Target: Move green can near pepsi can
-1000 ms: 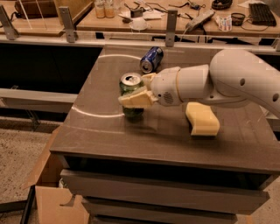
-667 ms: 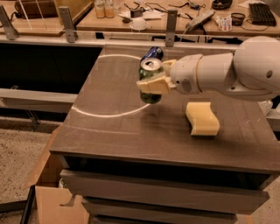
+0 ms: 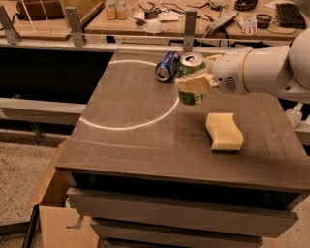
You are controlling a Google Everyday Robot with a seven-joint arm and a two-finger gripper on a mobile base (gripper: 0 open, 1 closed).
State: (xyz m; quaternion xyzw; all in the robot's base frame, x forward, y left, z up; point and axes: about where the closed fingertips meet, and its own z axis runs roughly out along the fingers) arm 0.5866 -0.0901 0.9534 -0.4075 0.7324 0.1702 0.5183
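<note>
My gripper has the green can. It will let go of it upright on the dark table (image 3: pixel 185 83), next to the pepsi can.
The green can (image 3: pixel 192 97) is upright, its silver top with pull tab showing, held in my gripper (image 3: pixel 194 83) a little above the dark table (image 3: pixel 131 140). The gripper's cream-coloured fingers (image 3: pixel 193 83) are shut around the can's middle. The white arm reaches in from the right. The pepsi can (image 3: pixel 167 66), blue with white markings, lies on its side on the table just left of and behind the green can, close to it.
A yellow sponge block (image 3: pixel 224 131) lies on the table to the right front of the cans. A pale curved line marks the tabletop. A cluttered workbench (image 3: pixel 160 14) stands behind. A cardboard box (image 3: pixel 58 218) sits on the floor at the front left.
My gripper has carried the green can up and to the back right across the table, from the table's middle to right beside the pepsi can.
</note>
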